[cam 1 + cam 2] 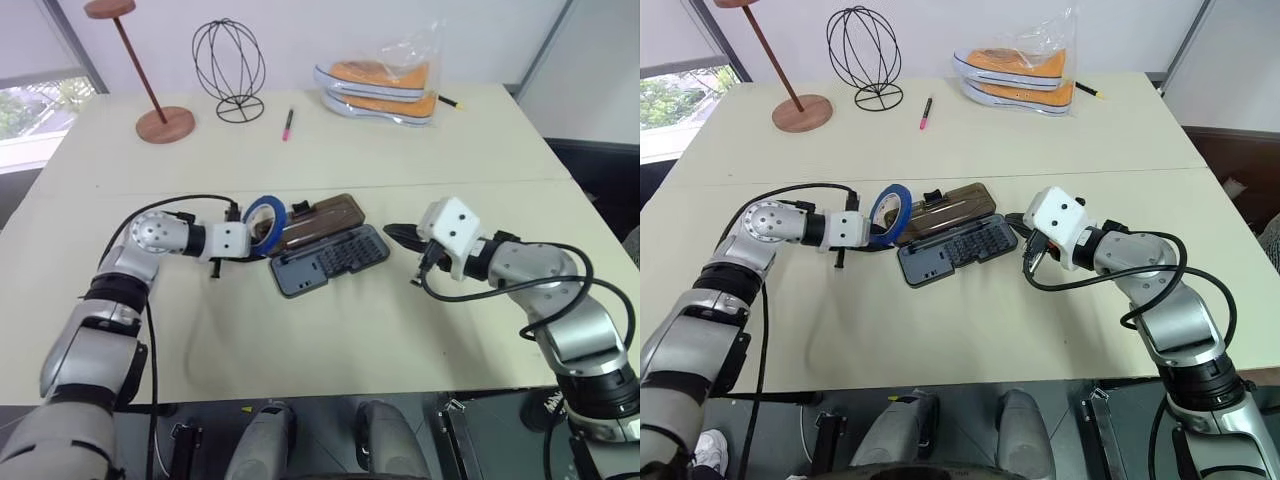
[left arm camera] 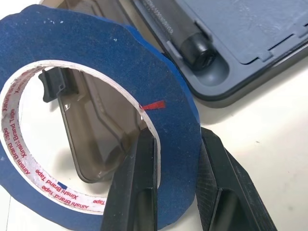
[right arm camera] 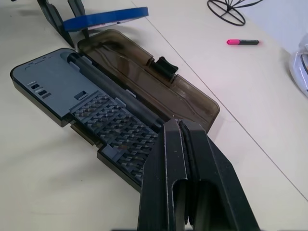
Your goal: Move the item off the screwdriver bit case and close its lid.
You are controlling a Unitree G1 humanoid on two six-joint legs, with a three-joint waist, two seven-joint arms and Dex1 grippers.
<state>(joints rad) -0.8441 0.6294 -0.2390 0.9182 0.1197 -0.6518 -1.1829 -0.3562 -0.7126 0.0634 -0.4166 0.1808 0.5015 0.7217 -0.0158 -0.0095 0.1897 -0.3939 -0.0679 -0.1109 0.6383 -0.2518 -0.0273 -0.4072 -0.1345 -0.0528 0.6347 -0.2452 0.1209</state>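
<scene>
The robot's left gripper should put the blue roll of tape, now tilted on edge over the lid, down on the table's window side (image 1: 106,227), in front of the wooden stand.
The item, a blue roll of tape (image 2: 96,62) with a pale core, stands tilted on edge over the left end of the lid (image 1: 325,214). My left gripper (image 1: 262,238) is shut on the roll's wall, one finger (image 2: 139,183) inside the ring and the other outside. The dark grey screwdriver bit case (image 1: 330,260) lies open at the table's middle, rows of bits showing. Its smoky-brown lid (image 3: 139,79) lies flat behind the base, black latch up. My right gripper (image 1: 395,233) hovers shut just right of the case, holding nothing.
At the back of the table stand a wooden stand with a round red-brown base (image 1: 165,124) and a black wire sphere (image 1: 228,70). A pink marker (image 1: 288,123) and bagged orange shoes (image 1: 385,88) lie there too.
</scene>
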